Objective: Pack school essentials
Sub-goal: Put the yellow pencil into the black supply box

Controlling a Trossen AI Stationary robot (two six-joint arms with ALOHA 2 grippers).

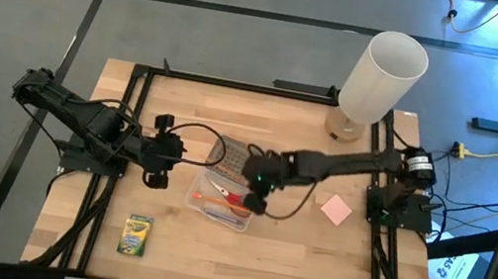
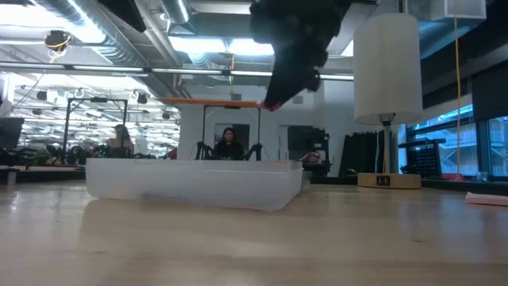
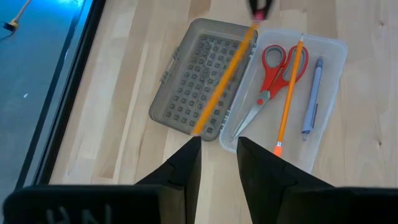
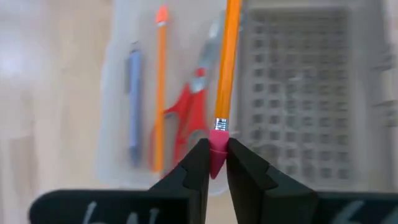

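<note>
I need to set the second orange pencil, now hanging above the clear box, down with my right gripper on the red-handled scissors (image 1: 225, 187) (image 4: 218, 87), along the side of the grey dotted lid.
A clear box (image 3: 329, 50) sits mid-table with its grey dotted lid (image 3: 202, 74) folded flat beside it. In the box lie red-handled scissors (image 3: 273, 81), a thin orange pencil (image 3: 289, 93) and a bluish-purple pen (image 3: 313, 96). My right gripper (image 4: 214, 155) hangs above the box, shut on a second orange pencil (image 2: 214, 102). My left gripper (image 3: 219, 155) hovers open on the lid's left, with nothing between its fingers. A green-and-yellow crayon box (image 1: 136, 235) lies near the front left, and a pink block (image 1: 336, 209) lies to the right. My right gripper pinches the pencil's pink eraser end (image 4: 217, 146) between its two fingertips. The fingers slant down from the table's right side. The pencil is lifted clear above the box and lid, sticks out about level from the fingers, and its free end (image 3: 198, 127) is over the lid.
A tall white cylinder (image 1: 382, 76) stands at the table's far right corner. A black frame (image 1: 238, 83) runs round the table top. Bare wood shows along the front edge between the crayon box and the pink block.
</note>
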